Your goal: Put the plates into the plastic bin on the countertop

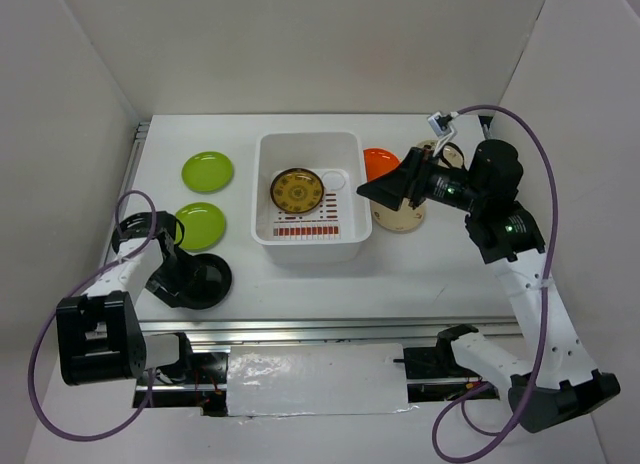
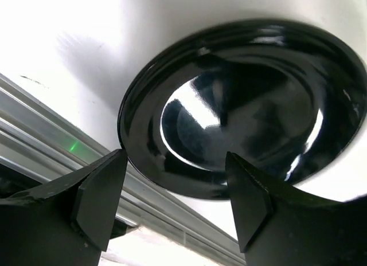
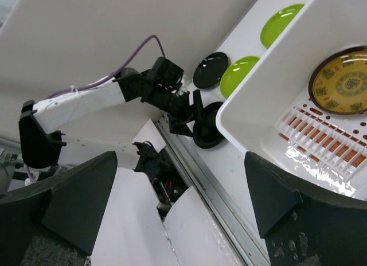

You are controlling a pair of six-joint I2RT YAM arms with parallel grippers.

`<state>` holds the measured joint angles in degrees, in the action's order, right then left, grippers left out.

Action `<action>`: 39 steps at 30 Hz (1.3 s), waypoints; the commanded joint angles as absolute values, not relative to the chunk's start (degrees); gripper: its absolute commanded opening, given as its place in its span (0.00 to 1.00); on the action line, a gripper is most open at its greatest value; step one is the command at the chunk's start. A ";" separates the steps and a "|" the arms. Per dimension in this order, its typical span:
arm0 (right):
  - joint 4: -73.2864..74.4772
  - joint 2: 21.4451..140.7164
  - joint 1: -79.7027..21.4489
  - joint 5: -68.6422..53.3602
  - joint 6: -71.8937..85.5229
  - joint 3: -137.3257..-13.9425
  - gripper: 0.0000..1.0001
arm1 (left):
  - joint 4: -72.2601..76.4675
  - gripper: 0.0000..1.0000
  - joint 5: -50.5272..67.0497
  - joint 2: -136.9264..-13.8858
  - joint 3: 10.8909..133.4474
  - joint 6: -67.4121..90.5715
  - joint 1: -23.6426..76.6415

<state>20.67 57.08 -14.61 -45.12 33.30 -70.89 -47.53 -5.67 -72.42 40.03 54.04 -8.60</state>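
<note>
The black plate's near rim lies across my left gripper's fingers, so I will shift and pinch the edge (image 2: 122, 126) farthest from the bin, with one finger on each side.
The white plastic bin (image 1: 342, 239) stands mid-countertop with the patterned yellow-brown plate (image 1: 296, 191) lying in it. Two lime green plates (image 1: 207, 171) (image 1: 200, 225) lie to its left. My left gripper (image 1: 188, 276) is open, its jaws either side of the near rim of a glossy black plate (image 2: 246, 100), empty. A second black plate (image 3: 210, 70) shows in the right wrist and top views. My right gripper (image 1: 368, 191) is open and empty, held above the countertop right of the bin. It partly covers an orange plate (image 1: 378, 160) and cream plates (image 1: 402, 218).
The metal rail (image 1: 300, 329) runs along the countertop's front edge, close to the black plate (image 1: 215, 280). White walls enclose the left, back and right sides. The right wrist view shows the bin wall (image 3: 252, 114), the patterned plate (image 3: 341, 79) and the left arm (image 3: 86, 102).
</note>
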 commanded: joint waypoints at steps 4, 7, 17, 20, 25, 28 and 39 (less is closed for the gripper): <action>21.97 54.49 -12.04 -49.13 31.56 -72.42 1.00 | -43.77 0.73 -7.47 -74.35 37.71 56.16 -9.49; 22.06 54.75 -12.22 -49.22 31.73 -72.69 1.00 | -44.56 0.72 -7.56 -73.74 38.14 56.69 -9.49; 18.28 56.25 -12.39 -49.57 35.77 -71.19 1.00 | -54.14 0.98 -9.58 -65.40 43.86 57.65 -9.40; 18.10 56.95 -12.57 -49.57 36.03 -71.28 1.00 | -54.67 0.98 -10.19 -64.51 42.46 58.45 -9.32; 19.42 57.48 -12.83 -49.66 35.77 -72.33 1.00 | -53.09 0.97 -9.32 -67.05 40.61 60.11 -9.05; 20.47 57.57 -12.74 -49.66 35.16 -73.38 1.00 | -50.98 0.95 -8.97 -68.46 39.55 60.64 -9.05; 21.36 57.92 -13.27 -49.57 35.07 -74.00 1.00 | -40.61 0.67 -8.44 -72.68 34.72 61.00 -8.96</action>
<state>21.26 57.98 -12.78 -48.73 35.48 -71.33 -43.99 -8.62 -71.68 35.59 60.38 -9.08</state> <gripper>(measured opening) 0.997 0.689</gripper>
